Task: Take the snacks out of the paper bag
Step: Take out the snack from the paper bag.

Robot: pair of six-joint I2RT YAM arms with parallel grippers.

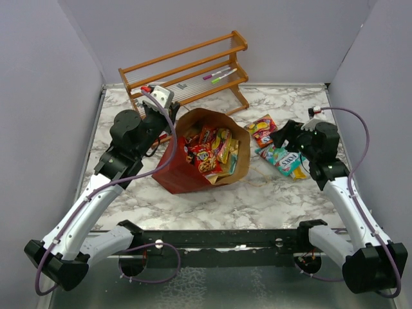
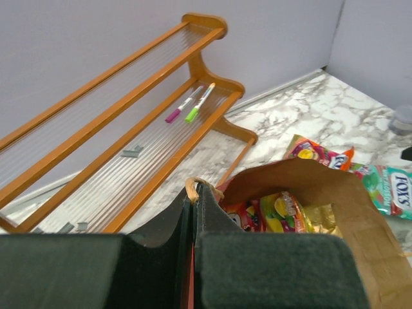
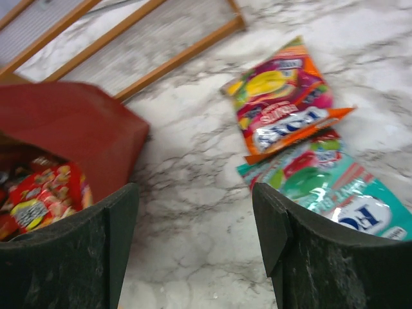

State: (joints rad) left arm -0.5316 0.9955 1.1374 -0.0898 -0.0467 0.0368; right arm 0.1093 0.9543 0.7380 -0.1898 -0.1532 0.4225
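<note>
Next, I reach my right gripper into the paper bag and grasp the upper edge of the red snack [image 1: 193, 141] nearest my left gripper.
The paper bag [image 1: 175, 172], red outside and brown inside, stands tilted with its mouth open at the table's middle. Several snacks [image 1: 209, 151] in red, yellow and orange foil fill it. My left gripper [image 1: 170, 122] is shut on the bag's twine handle [image 2: 191, 188] by the left rim. Three packets lie on the marble right of the bag: an orange-pink one [image 1: 262, 129], a teal one [image 1: 283, 159] and a yellow one. My right gripper [image 1: 281, 138] is open and empty above the marble between the bag [image 3: 77, 129] and these packets [image 3: 283, 103]. In the left wrist view [image 2: 194, 193] the bag's snacks [image 2: 283, 215] show.
A wooden slatted rack [image 1: 187, 71] stands at the back, close behind the bag, with a pink and a green pen [image 1: 217, 76] on its shelf. Purple-grey walls close in the left, right and back. The arm bases' black rail [image 1: 225, 241] runs along the near edge.
</note>
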